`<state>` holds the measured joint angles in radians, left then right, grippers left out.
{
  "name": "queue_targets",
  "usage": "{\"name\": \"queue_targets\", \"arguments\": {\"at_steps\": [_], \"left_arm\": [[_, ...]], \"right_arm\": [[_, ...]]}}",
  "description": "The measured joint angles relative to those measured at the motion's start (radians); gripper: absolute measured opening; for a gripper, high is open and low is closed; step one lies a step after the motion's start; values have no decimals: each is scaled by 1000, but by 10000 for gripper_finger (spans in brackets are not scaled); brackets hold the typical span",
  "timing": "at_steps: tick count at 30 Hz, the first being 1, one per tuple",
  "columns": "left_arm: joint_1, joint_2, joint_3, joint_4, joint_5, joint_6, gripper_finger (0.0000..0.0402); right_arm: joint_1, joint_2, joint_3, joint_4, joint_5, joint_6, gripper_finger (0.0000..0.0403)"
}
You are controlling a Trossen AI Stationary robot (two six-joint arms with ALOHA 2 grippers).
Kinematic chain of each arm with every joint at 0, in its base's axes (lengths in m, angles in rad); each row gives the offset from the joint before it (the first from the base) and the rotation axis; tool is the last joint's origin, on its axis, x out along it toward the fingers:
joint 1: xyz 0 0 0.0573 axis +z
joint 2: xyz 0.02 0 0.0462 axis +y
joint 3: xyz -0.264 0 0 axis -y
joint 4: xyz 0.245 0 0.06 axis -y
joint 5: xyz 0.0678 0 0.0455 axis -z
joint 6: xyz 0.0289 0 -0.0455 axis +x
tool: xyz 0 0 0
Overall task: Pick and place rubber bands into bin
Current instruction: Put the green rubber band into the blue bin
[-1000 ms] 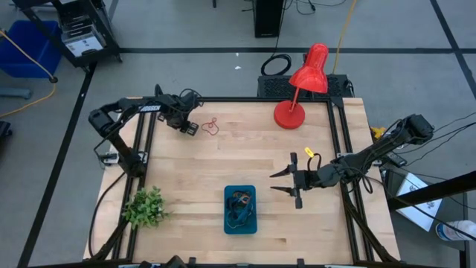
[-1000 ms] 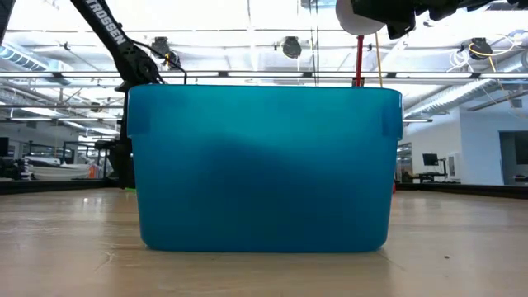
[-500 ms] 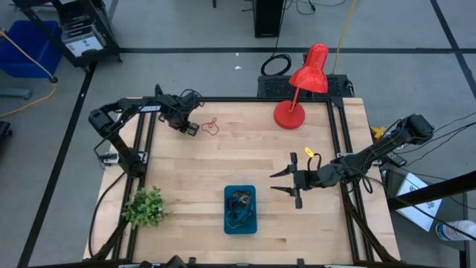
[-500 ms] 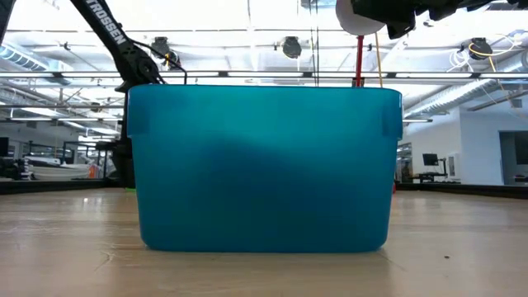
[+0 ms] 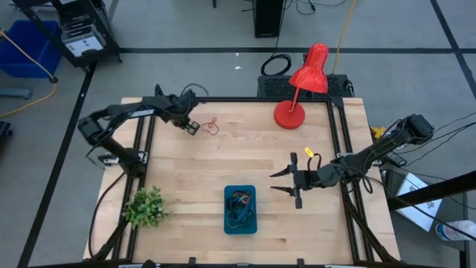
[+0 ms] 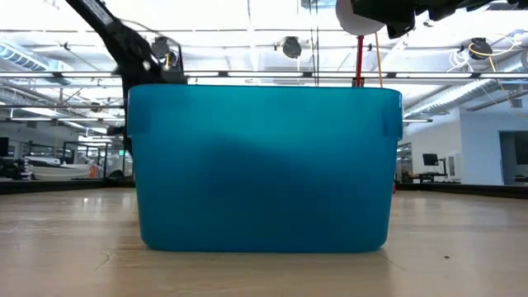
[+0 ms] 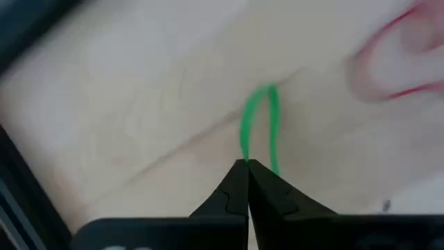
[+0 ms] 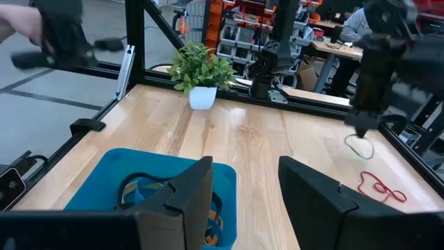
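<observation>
The green rubber band, now at the table's far end, will be let go by my left gripper on the rubber bands in the far half of the teal bin (image 5: 237, 200).
My left gripper (image 5: 192, 126) is at the far left of the table, shut on a green rubber band (image 7: 260, 125). The band also shows in the right wrist view (image 8: 359, 147), below that gripper (image 8: 361, 128). A red rubber band (image 5: 211, 126) lies flat on the wood just to the right of it. The teal bin (image 5: 240, 210) stands near the front edge with several bands inside; it fills the low view (image 6: 264, 165). My right gripper (image 5: 281, 182) is open and empty, level, right of the bin. My left gripper pinches one end of the green loop (image 7: 244, 154) between its two fingertips, coming from above. The loop hangs below the fingers, just above the wood. I cannot tell whether its lower end (image 8: 362, 155) touches the table.
A red desk lamp (image 5: 301, 85) stands at the far right of the table. A small potted plant (image 5: 145, 207) stands at the near left corner. Black frame rails (image 5: 141, 141) run along the table's sides.
My left arm has swung its elbow out toward the table's left edge, while its gripper stays shut beside the red band. My right arm has kept still.
</observation>
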<state>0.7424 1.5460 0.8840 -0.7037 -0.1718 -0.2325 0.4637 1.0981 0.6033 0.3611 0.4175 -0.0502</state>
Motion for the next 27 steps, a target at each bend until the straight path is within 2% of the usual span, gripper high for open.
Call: {"name": "queue_targets", "arguments": {"at_steps": [8,12,17,22,27], "left_arm": [[-75,-325,0,47,49,5,2],[-127,-490,1,120,140,26,3],[-221,-649,1,244,305,71,3],[-346,-724,2,363,430,99,2],[-492,-707,2,413,429,123,2]], "right_arm": [[0,0,0,0,0,0,161],[0,0,0,0,0,0,160],[0,0,0,0,0,-8,158],[0,0,0,0,0,-23,161],[0,0,0,0,0,-24,160]]}}
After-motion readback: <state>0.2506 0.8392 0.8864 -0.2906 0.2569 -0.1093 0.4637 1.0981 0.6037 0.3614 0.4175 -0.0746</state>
